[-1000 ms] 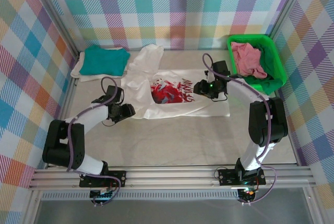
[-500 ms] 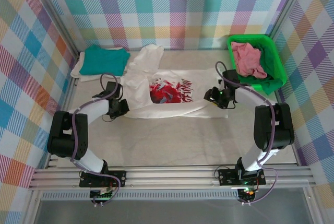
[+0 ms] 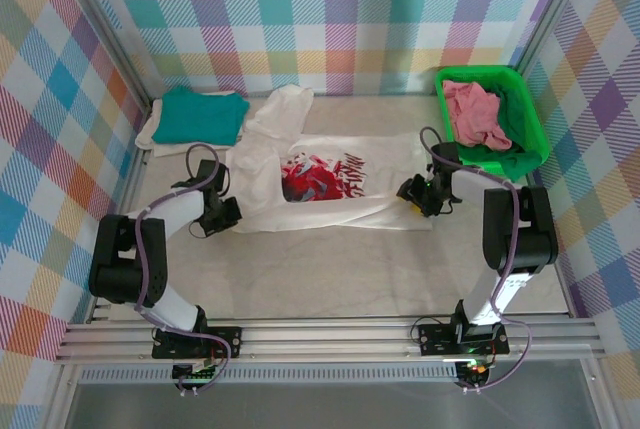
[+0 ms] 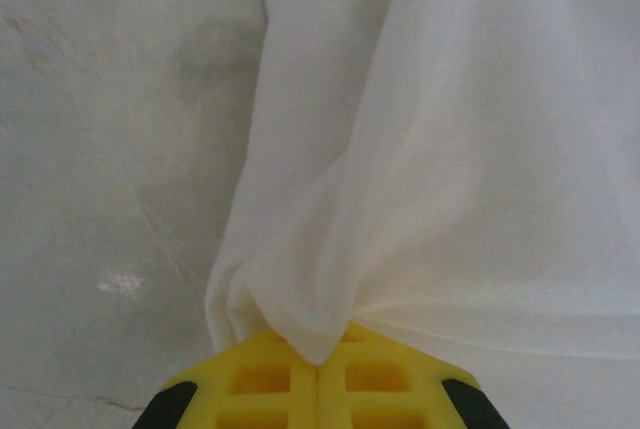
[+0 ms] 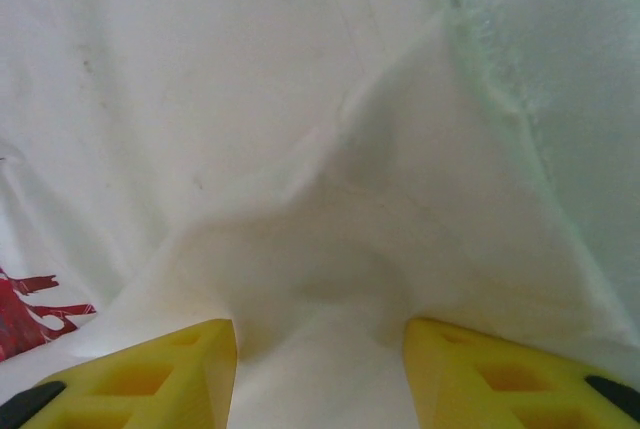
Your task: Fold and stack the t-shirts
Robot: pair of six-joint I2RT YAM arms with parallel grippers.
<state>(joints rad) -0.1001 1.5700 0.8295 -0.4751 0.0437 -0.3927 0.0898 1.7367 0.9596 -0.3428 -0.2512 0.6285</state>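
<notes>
The robot's right gripper straddles a bulge of white cloth inside the hem, so it should back away and pinch the hem's near corner [image 3: 430,228] to pull the t-shirt flat.
The white t-shirt [image 3: 340,204] with the red-and-blue graphic [image 3: 322,177] lies spread across the middle of the table. My left gripper [image 3: 224,215] is at its left lower edge, shut on a pinch of white cloth [image 4: 330,279] between the yellow fingers [image 4: 270,379]. At the shirt's right edge my right gripper [image 3: 418,195] stands open, its fingers [image 5: 150,379] wide apart with a bulge of white cloth [image 5: 320,279] between them. A teal t-shirt [image 3: 205,114] rests folded on a cream one [image 3: 148,136] at the back left. A pink t-shirt [image 3: 474,114] is crumpled in the basket.
The green plastic basket [image 3: 527,119] stands at the back right against the checked wall. Bare grey table [image 3: 340,269] runs from the white shirt to the arm bases. The folded pile sits close to the left wall.
My right gripper has moved right and toward the near edge, to the shirt's right edge. The left gripper drew slightly left, and the shirt with its graphic shifted left.
</notes>
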